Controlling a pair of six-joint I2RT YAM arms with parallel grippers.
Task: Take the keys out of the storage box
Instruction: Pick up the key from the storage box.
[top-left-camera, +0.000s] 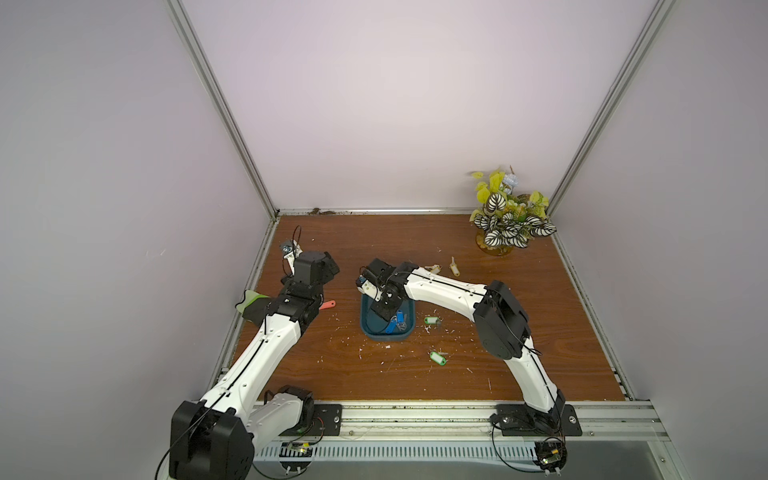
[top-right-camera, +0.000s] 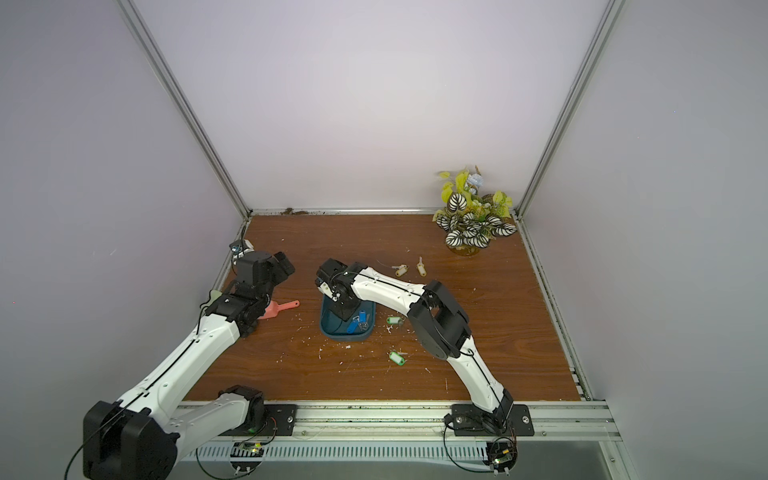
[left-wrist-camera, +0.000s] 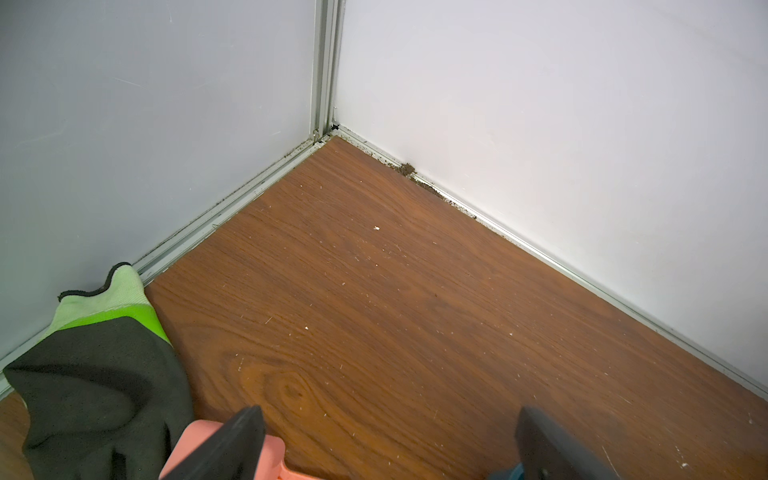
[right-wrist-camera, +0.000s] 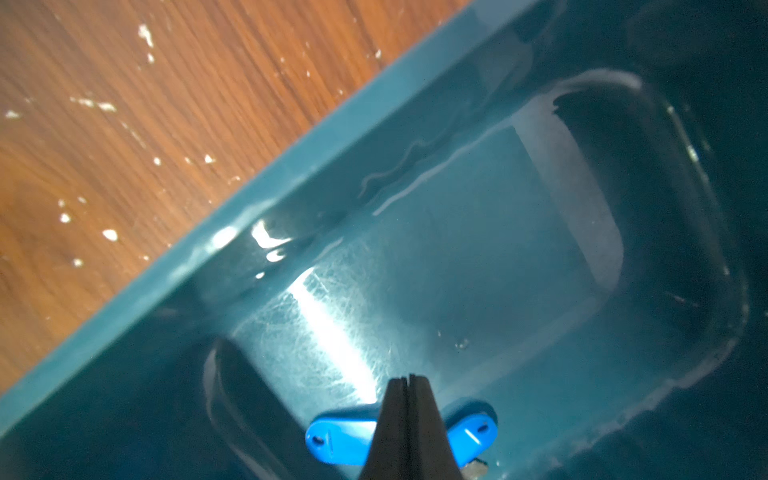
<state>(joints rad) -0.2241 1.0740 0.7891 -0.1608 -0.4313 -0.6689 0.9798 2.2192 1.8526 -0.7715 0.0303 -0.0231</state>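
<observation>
My right gripper's fingers are closed and empty above the blue tags. It should open, reach lower and close around a tag (right-wrist-camera: 341, 440) before lifting out.
The dark teal storage box (top-left-camera: 362, 324) (top-right-camera: 323, 326) sits mid-table in both top views. Blue-tagged keys (top-left-camera: 395, 323) (top-right-camera: 358, 322) lie in its near end. My right gripper (top-left-camera: 391, 318) (right-wrist-camera: 408, 379) reaches down into the box, jaws pressed shut above two blue tags (right-wrist-camera: 345, 440); nothing shows between its tips. Two green-tagged keys (top-left-camera: 432, 320) (top-left-camera: 437, 358) and two pale yellow-tagged keys (top-left-camera: 455, 268) (top-left-camera: 434, 269) lie on the table to the right of the box. My left gripper (left-wrist-camera: 392, 440) stands open and empty near the left wall.
A red-orange plastic piece (top-left-camera: 328, 304) (left-wrist-camera: 195, 440) and a green-and-black glove (top-left-camera: 251, 301) (left-wrist-camera: 99, 374) lie by the left arm. A potted plant (top-left-camera: 507, 220) stands in the back right corner. White crumbs are scattered around the box. Walls close in the table.
</observation>
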